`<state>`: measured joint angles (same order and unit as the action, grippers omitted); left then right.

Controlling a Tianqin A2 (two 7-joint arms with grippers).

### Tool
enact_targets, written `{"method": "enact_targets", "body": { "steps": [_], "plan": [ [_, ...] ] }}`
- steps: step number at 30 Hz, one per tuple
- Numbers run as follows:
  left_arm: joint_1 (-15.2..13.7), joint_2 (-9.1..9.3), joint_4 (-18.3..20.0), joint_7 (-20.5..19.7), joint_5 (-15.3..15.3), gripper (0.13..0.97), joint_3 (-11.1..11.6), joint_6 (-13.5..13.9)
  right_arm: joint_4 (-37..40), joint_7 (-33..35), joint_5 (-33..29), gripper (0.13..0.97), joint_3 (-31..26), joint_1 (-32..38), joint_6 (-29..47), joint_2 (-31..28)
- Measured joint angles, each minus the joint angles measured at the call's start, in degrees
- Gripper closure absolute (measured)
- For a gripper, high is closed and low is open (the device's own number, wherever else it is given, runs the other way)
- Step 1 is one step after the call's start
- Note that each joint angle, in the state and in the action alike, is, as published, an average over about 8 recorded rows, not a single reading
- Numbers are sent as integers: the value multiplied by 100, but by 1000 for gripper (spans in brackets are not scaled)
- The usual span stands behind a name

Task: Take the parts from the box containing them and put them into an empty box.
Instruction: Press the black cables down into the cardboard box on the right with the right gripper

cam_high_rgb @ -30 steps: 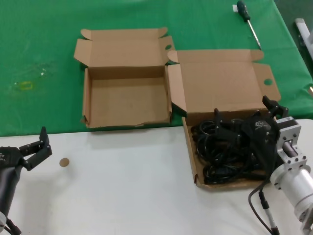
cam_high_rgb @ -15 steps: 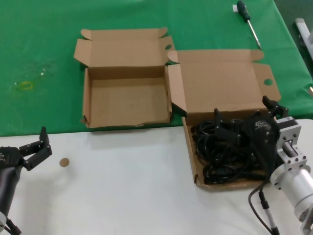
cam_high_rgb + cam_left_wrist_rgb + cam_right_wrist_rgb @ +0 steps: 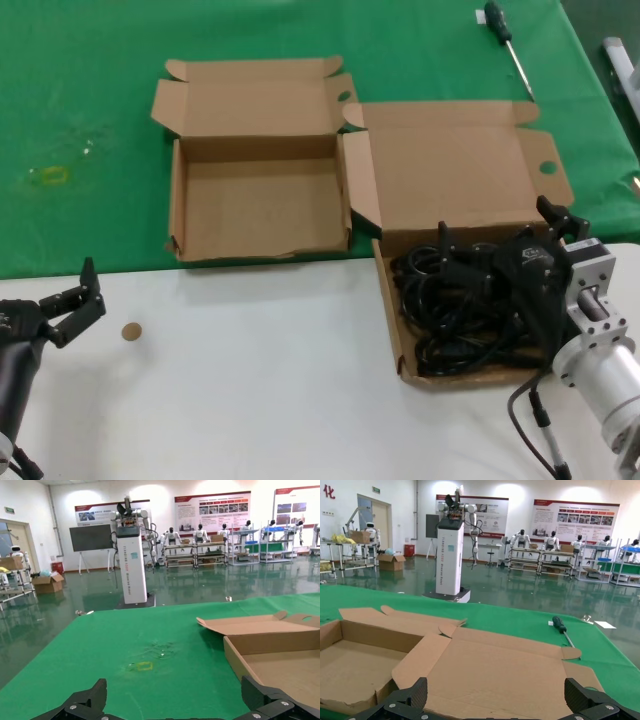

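Note:
Next, I close my right gripper on the middle of the black cable bundle [image 3: 486, 251] along the full box's far side, by its open lid.
The parts [image 3: 455, 310], tangled black coiled cables, fill the wider, shallow cardboard box [image 3: 392, 335] at right; its lid [image 3: 450, 170] stands open with a round hole in the side flap. My right gripper [image 3: 498, 232] hangs open over the cables' far edge, holding nothing. In the right wrist view its fingertips [image 3: 417, 692] spread wide before the lid [image 3: 490, 665]; the cables are hidden there. The empty box [image 3: 260, 205] with taller walls lies open at centre left, also in the left wrist view [image 3: 275, 655]. My left gripper [image 3: 85, 298] is open and parked at lower left.
A black-handled screwdriver [image 3: 505, 35] lies on the green cloth at the far right. A small brown disc [image 3: 131, 331] lies on the white table near the left gripper. A yellow mark [image 3: 50, 175] is on the cloth at left. The two boxes touch side by side.

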<state>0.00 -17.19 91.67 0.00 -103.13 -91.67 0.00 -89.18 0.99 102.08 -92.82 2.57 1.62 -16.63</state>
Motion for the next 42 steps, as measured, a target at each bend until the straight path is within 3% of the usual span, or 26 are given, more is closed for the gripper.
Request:
{"method": "enact_targets", "body": {
  "steps": [5,14,17,26,34,42],
  "plan": [
    [0,0,0,0,1,158,0,0,-24,-15,12,129,-18,-30,-12,-15],
    [0,0,0,0,1,257,0,0,-167,-139,161,129,-295,-77,-168,-337],
    [0,0,0,0,1,257,0,0,-247,-190,295,129,-488,-51,-253,-647],
    [0,0,0,0,1,427,0,0,-490,-287,755,129,-1232,181,-333,-2150],
    [0,0,0,0,1,651,0,0,-705,-435,606,129,-1405,426,883,-3508],
    [0,0,0,0,1,799,0,0,-461,194,277,129,-1379,1081,2562,-4096]
  ]
}}
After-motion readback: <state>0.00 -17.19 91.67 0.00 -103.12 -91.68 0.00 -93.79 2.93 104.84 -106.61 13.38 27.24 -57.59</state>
